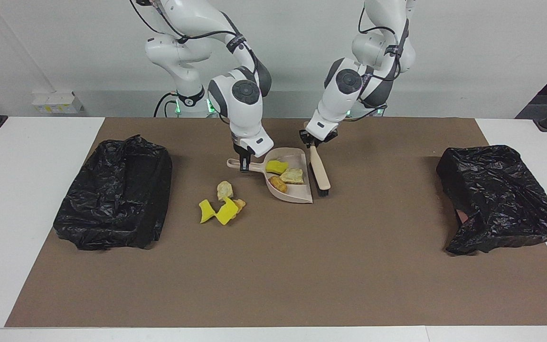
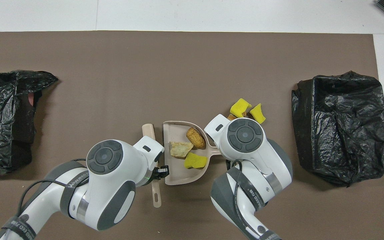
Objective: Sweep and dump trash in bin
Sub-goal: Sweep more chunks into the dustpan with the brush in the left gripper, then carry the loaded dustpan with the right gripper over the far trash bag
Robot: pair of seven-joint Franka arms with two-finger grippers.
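Next, I release the wooden brush with my left gripper on the bare brown mat (image 2: 179, 198) by the dustpan's near edge, between my arms.
A beige dustpan (image 1: 298, 193) (image 2: 178, 175) lies on the brown mat near the robots. My right gripper (image 1: 243, 164) is shut on its handle. In the pan lie a yellow sponge scrap (image 1: 277, 166) (image 2: 195, 161), a tan bread piece (image 1: 293, 176) (image 2: 180, 149) and a brown lump (image 1: 278, 183) (image 2: 195, 138). My left gripper (image 1: 312, 141) (image 2: 160, 171) is shut on the handle of a wooden brush (image 1: 320, 172) (image 2: 148, 130), which lies along the pan's open edge. More trash (image 1: 226, 209) (image 2: 245, 110) sits loose on the mat beside the pan, toward the right arm's end.
Two bins lined with black bags stand on the mat. One bin (image 1: 117, 194) (image 2: 342, 126) is at the right arm's end, the other bin (image 1: 496, 199) (image 2: 2, 116) at the left arm's end. White table (image 1: 26, 156) borders the mat.
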